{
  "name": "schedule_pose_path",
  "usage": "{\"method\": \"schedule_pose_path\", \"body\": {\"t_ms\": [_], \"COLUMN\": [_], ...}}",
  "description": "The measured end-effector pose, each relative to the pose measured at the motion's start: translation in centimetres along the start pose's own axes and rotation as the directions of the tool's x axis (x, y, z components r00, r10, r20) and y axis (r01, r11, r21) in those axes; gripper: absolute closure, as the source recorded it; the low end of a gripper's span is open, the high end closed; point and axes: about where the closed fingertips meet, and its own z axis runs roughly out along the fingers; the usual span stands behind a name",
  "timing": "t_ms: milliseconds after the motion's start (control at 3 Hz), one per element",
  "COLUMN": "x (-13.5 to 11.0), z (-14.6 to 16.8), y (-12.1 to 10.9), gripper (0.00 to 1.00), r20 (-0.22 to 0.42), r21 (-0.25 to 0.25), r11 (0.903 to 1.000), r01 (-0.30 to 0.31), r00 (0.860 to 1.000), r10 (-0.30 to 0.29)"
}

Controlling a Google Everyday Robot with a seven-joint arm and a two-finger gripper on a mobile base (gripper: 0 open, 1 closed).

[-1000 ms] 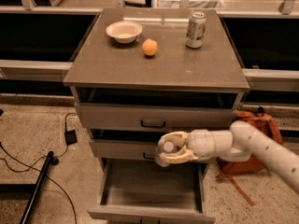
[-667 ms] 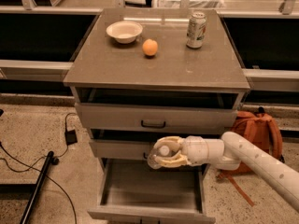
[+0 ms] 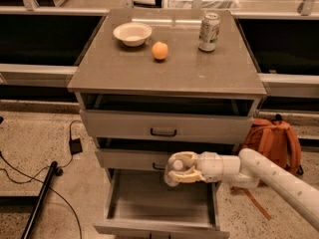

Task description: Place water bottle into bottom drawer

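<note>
I need to set the water bottle on the bottom drawer's grey bottom (image 3: pixel 187 205), toward the side nearest the orange backpack.
My gripper (image 3: pixel 180 170) reaches in from the right on a white arm and is shut on the water bottle (image 3: pixel 175 169). Only the bottle's white cap and a bit of clear body show between the fingers. The gripper hangs in front of the middle drawer's handle, above the back part of the bottom drawer (image 3: pixel 149 205). That drawer is pulled out, and its flat grey floor is bare.
On the cabinet top stand a white bowl (image 3: pixel 132 33), an orange (image 3: pixel 160 50) and a silver-green soda can (image 3: pixel 209 32). The top drawer (image 3: pixel 164 126) and the middle drawer (image 3: pixel 129 159) are pulled out slightly. An orange backpack (image 3: pixel 274 143) lies to the right. Cables and a black pole (image 3: pixel 40 203) lie to the left.
My gripper has moved a little left and down with the bottle, closer over the open bottom drawer. The things on the cabinet top have not moved.
</note>
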Motion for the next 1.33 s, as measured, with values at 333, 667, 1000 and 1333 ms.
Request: {"method": "schedule_pose_path", "body": {"t_ms": [333, 667, 1000, 1333], "x": [8.7, 14.5, 16.2, 17.2], "z": [-4.2, -7.5, -8.7, -7.9], "y": [-0.8, -0.8, -1.0, -1.1], "gripper": [1.00, 1.00, 1.00, 1.00], "r20": [-0.082, -0.132, -0.100, -0.046], "r21": [0.127, 0.197, 0.195, 0.135], "r11": [0.9819, 0.9593, 0.9690, 0.9712], "r01": [-0.141, -0.202, -0.151, -0.196], "r00": [0.985, 0.964, 0.980, 0.978], "r10": [0.152, 0.230, 0.173, 0.204]}}
